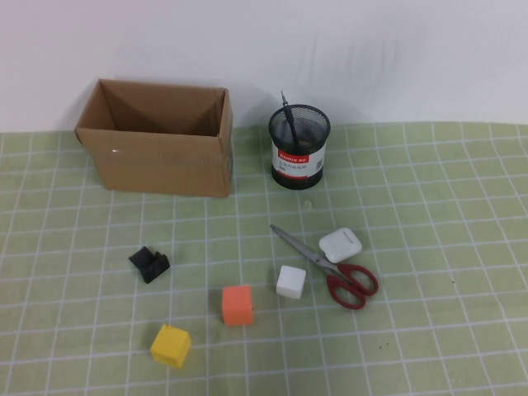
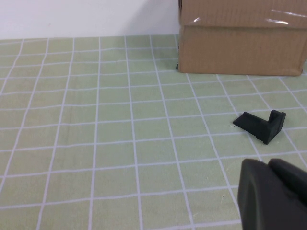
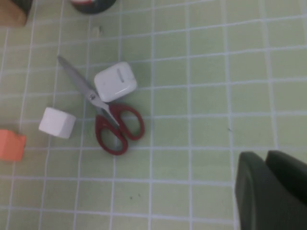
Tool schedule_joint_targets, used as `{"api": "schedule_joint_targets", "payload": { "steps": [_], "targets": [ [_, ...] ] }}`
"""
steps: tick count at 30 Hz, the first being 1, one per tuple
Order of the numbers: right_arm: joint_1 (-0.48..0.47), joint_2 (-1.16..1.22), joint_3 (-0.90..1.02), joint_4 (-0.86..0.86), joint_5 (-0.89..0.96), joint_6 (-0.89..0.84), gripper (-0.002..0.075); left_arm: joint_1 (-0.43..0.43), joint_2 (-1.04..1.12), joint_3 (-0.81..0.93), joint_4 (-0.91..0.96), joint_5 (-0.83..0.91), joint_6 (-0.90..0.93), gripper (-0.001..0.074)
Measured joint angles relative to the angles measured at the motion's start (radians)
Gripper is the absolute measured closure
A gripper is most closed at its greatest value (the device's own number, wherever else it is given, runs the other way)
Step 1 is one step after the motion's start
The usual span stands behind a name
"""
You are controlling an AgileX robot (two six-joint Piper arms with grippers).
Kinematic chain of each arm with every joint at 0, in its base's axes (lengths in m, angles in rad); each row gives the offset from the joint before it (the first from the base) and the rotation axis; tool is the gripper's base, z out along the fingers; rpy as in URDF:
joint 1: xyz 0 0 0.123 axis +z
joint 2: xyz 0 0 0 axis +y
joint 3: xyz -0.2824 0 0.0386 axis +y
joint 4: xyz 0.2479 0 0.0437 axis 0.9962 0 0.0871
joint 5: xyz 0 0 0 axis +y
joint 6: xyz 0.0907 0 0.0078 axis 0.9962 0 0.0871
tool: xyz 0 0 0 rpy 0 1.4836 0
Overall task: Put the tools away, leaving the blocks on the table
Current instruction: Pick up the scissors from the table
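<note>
The steel scissors have a pivot screw (image 1: 323, 263) (image 3: 92, 97) between their blades and their red handles. Next, my right gripper closes on it.
The steel scissors with red handles (image 1: 326, 264) lie flat on the green grid table (image 1: 429, 206), their blades beside a white glossy case (image 1: 341, 244). They also show in the right wrist view (image 3: 108, 120). The thin black pen (image 1: 287, 111) stands in a black mesh cup (image 1: 299, 147). The white cube (image 1: 290, 282), orange cube (image 1: 237, 305) and yellow cube (image 1: 171, 345) sit in front. Neither arm shows in the high view. My right gripper (image 3: 264, 155) is shut and empty, off to one side of the scissors. My left gripper (image 2: 266, 162) is shut and empty, near the chunky black piece (image 2: 261, 125).
An open cardboard box (image 1: 157, 140) stands at the back left, next to the mesh cup. The chunky black piece (image 1: 149, 264) lies in front of the box. The white case (image 3: 115, 81) touches the scissors' blades.
</note>
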Motion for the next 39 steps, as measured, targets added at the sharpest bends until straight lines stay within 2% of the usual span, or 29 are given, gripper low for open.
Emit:
{"api": "schedule_joint_targets", "payload": {
  "steps": [12, 16, 20, 23, 39],
  "targets": [
    [0.420, 0.520, -0.431, -0.199, 0.093, -0.029, 0.0729, 0.000, 0.000, 0.000, 0.000, 0.000, 0.000, 0.0738],
    [0.494, 0.645, -0.521, -0.221, 0.114, -0.062, 0.0660, 0.000, 0.000, 0.000, 0.000, 0.002, 0.000, 0.0738],
    [0.529, 0.744, -0.615, -0.221, 0.153, -0.078, 0.0494, 0.000, 0.000, 0.000, 0.000, 0.001, 0.000, 0.0738],
    [0.532, 0.801, -0.669, -0.221, 0.191, -0.078, 0.0421, 0.000, 0.000, 0.000, 0.000, 0.001, 0.000, 0.0738],
    [0.531, 0.944, -0.728, -0.280, 0.149, -0.078, 0.0421, 0.000, 0.000, 0.000, 0.000, 0.001, 0.000, 0.0738]
  ]
}}
